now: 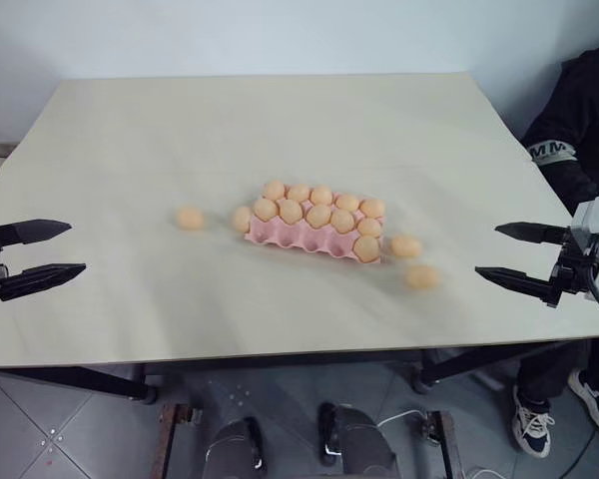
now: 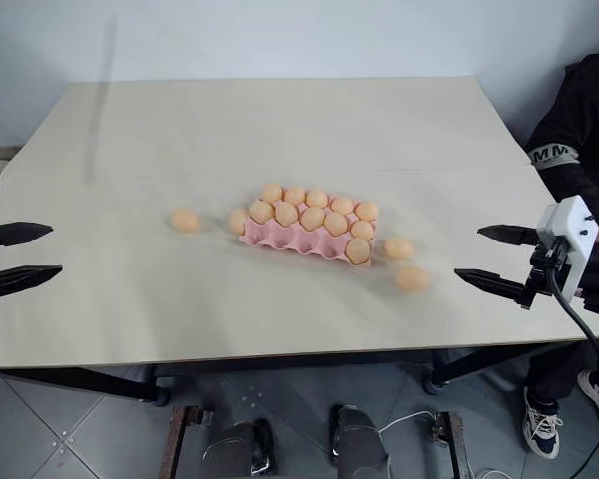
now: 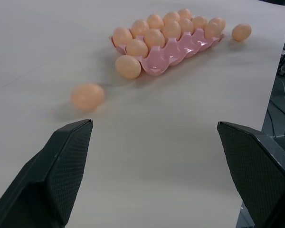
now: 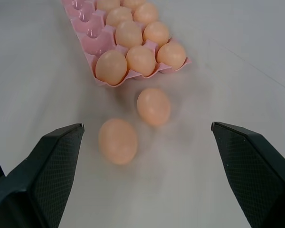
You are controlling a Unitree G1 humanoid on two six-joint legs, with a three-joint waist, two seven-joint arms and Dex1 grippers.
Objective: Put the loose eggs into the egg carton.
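Observation:
The robot's right gripper will next close on the middle of the loose egg [image 1: 422,276] [image 4: 118,141] nearest the table's front edge, farther from the end of the pink egg carton.
The pink egg carton [image 1: 299,239] lies mid-table with several pale orange eggs in its cups; the front row of cups is bare but for one egg at its right end. One loose egg [image 1: 189,218] rests to its left, and another [image 1: 242,219] sits against the carton's left end. Two more loose eggs [image 1: 406,245] [image 1: 422,276] lie just off its right end. My left gripper [image 1: 76,248] hovers open at the table's left edge, pointing inward, far from the eggs. My right gripper [image 1: 487,250] hovers open at the right edge, a short way from the two right-hand eggs [image 4: 153,106] [image 4: 118,140]. Neither gripper holds anything.
A seated person in dark clothing [image 1: 577,130] is beside the table's right edge, close behind my right arm. The pale tabletop [image 1: 280,130] stretches wide around the carton. Its front edge runs just below my grippers.

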